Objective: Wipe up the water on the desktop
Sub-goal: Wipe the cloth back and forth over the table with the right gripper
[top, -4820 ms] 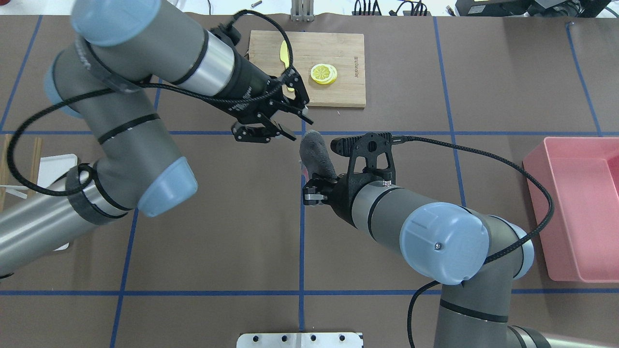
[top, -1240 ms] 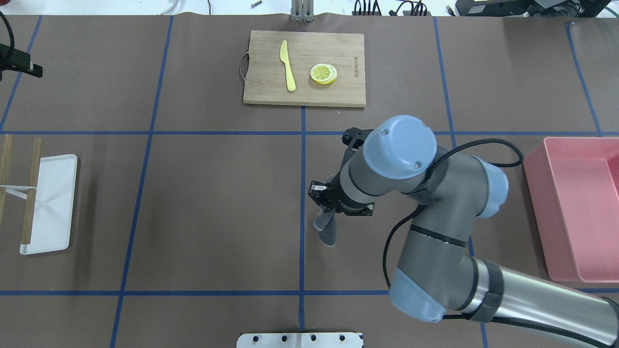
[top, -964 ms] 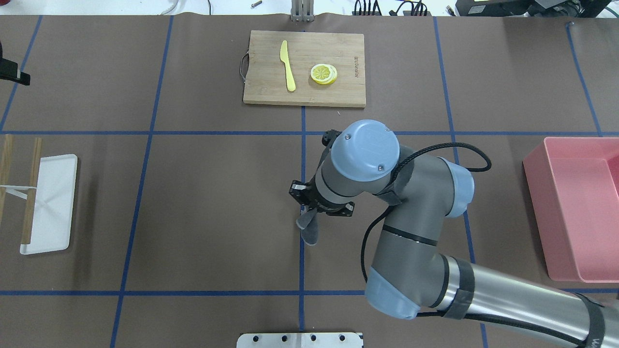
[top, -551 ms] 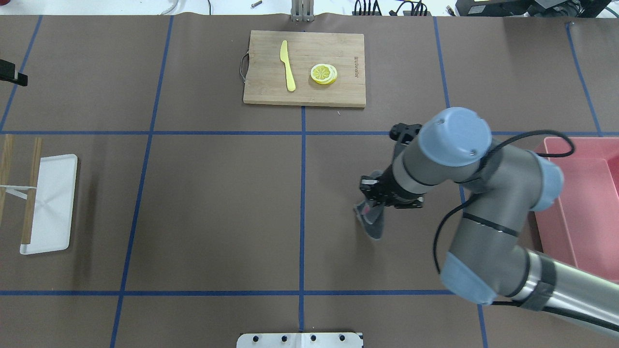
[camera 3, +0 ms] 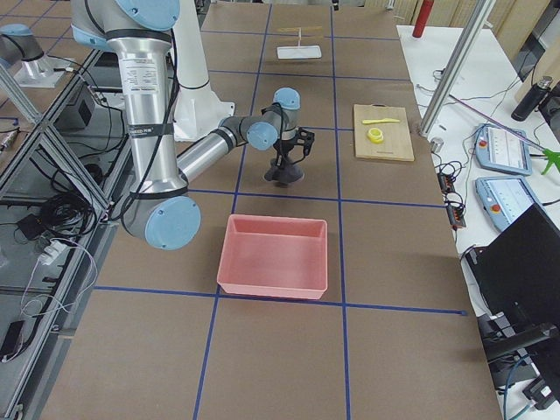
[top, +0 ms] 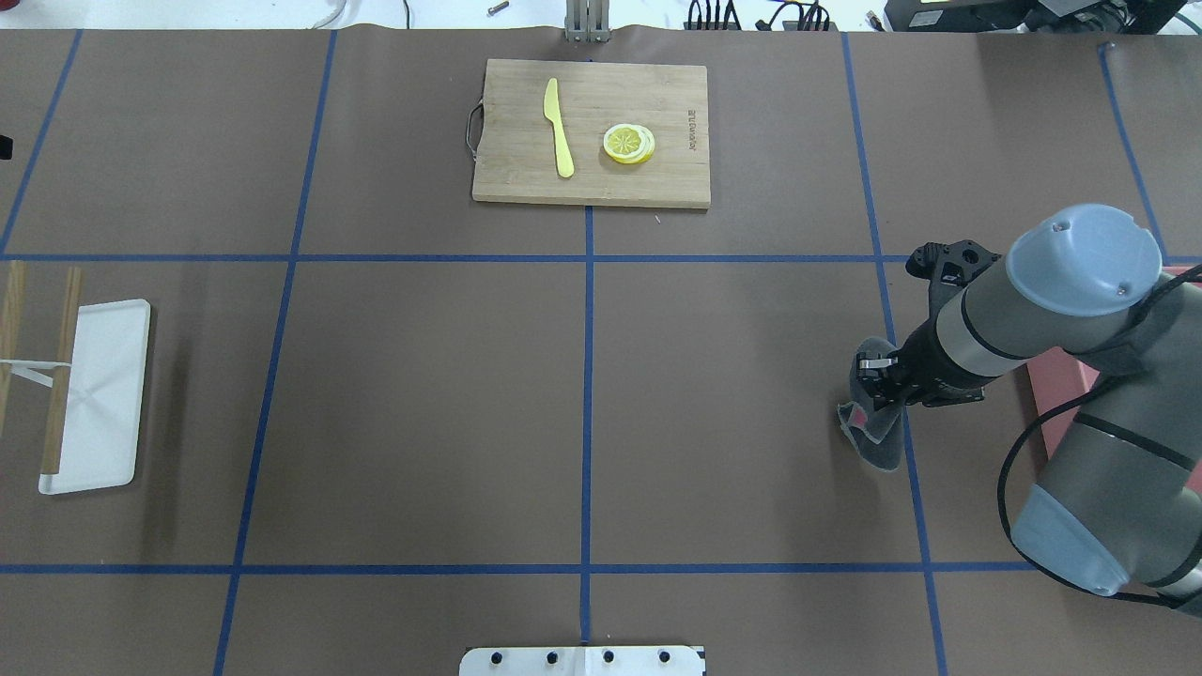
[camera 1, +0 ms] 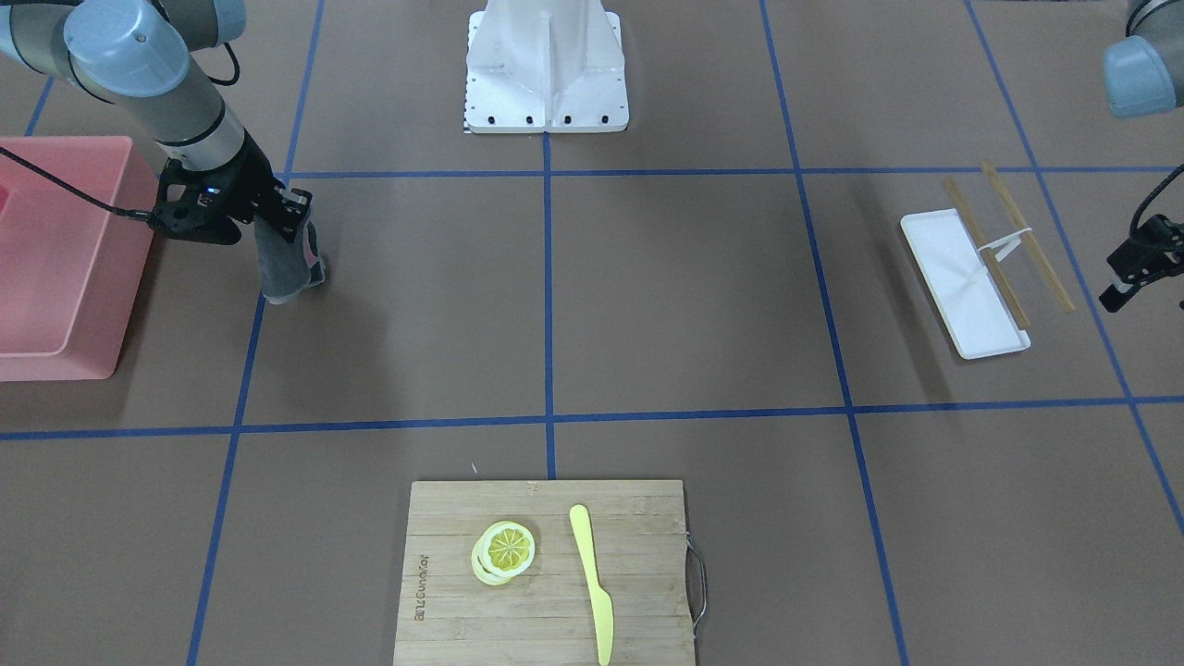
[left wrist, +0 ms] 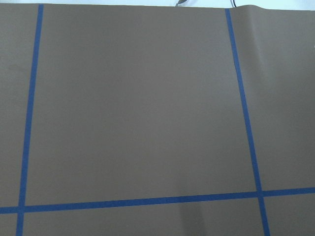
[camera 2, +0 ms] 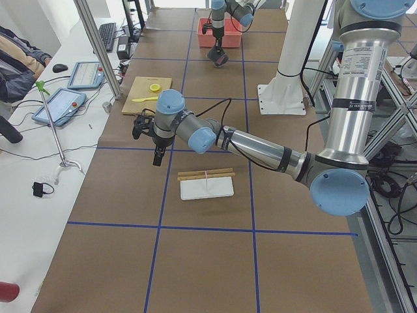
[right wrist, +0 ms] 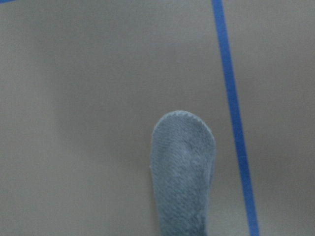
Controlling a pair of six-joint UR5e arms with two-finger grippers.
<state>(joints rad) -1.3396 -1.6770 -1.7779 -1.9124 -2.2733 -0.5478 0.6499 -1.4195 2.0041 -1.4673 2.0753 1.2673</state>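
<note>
My right gripper is going to release the grey cloth from above the bottom of the pink bin (camera 1: 41,285), letting it drop in.
The desktop (top: 423,394) is brown with blue tape lines; I see no water on it. My right gripper (top: 877,374) is shut on a grey cloth (top: 875,439) and points down near the right side, beside the pink bin. The cloth hangs from the jaws and its lower end is clear above the desktop (camera 1: 647,305). It also shows in the front view (camera 1: 281,266) and the right wrist view (right wrist: 184,172). My left gripper (camera 1: 1130,276) is high at the far left edge, only partly in view; I cannot tell whether it is open.
A pink bin (camera 1: 92,277) stands just right of the cloth. A bamboo cutting board (top: 657,183) with a yellow knife (top: 561,131) and lemon slices (top: 628,144) lies at the back. A white tray (top: 103,422) with chopsticks (top: 61,376) lies at the left.
My right gripper has swept the cloth from the table's middle to the right, toward the pink bin. My left arm has drawn back from the middle to the left edge.
</note>
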